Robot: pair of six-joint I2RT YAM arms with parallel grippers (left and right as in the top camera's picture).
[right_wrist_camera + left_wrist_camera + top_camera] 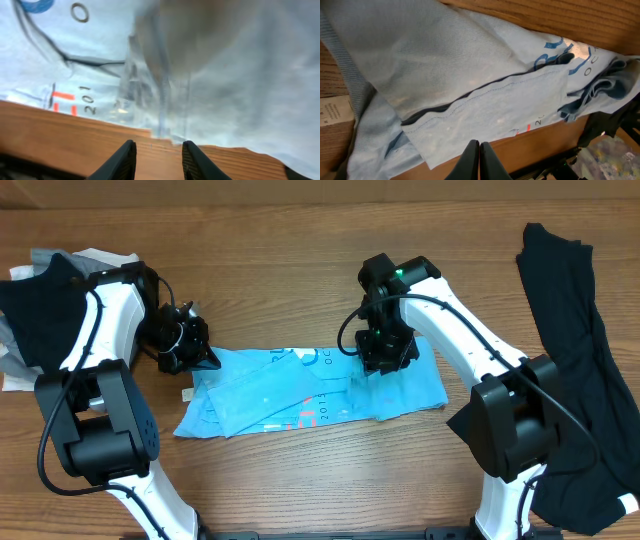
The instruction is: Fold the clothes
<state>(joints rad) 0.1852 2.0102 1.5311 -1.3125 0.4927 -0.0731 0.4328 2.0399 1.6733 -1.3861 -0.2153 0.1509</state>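
Note:
The loose edge of the T-shirt's folded part sticks up in creases, so the robot's right gripper will pinch the creased fabric [141, 95] and lay it flat before it moves away.
A light-blue T-shirt [300, 390] lies folded into a wide strip on the wooden table, with white and coral print showing along its front edge. My left gripper [205, 358] sits at the shirt's upper-left corner. In the left wrist view this gripper [480, 150] is shut and empty, just off the edge of the shirt [470, 75]. Over the right part of the strip hangs my right gripper [385, 360]. In its wrist view the gripper [159, 150] is open with bare wood between the fingers, and the hem of the shirt [240, 75] lies just ahead.
A black garment [575, 360] is spread along the right edge of the table. A heap of black, grey and white clothes [40, 300] lies at the far left behind the left arm. A small white tag [187, 394] lies at the shirt's left end.

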